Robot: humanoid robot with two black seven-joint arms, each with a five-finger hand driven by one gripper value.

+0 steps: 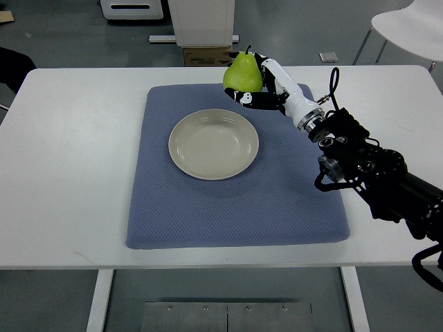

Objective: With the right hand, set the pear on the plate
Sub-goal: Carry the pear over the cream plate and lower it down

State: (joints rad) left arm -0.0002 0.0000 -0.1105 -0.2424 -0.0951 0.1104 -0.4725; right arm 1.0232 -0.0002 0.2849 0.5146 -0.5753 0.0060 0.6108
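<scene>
Next, my right gripper sets the green pear free on the near part of the beige plate [229, 157], close to the plate's rim. The pear now hangs over the mat's far edge.
A green pear [242, 72] with a dark stem is held upright in my right hand [257, 84], whose white and black fingers wrap its lower right side. It hangs over the far edge of the blue mat [208, 207], just beyond the plate. The round beige plate [213, 144] lies on the mat's upper middle with nothing on it. My right arm [367, 166] reaches in from the right edge. The left arm does not show.
The mat lies on a white table [69, 173]. Beyond the table's far edge stand a cardboard box [206, 55], white cabinets and a white chair [408, 28] at the top right.
</scene>
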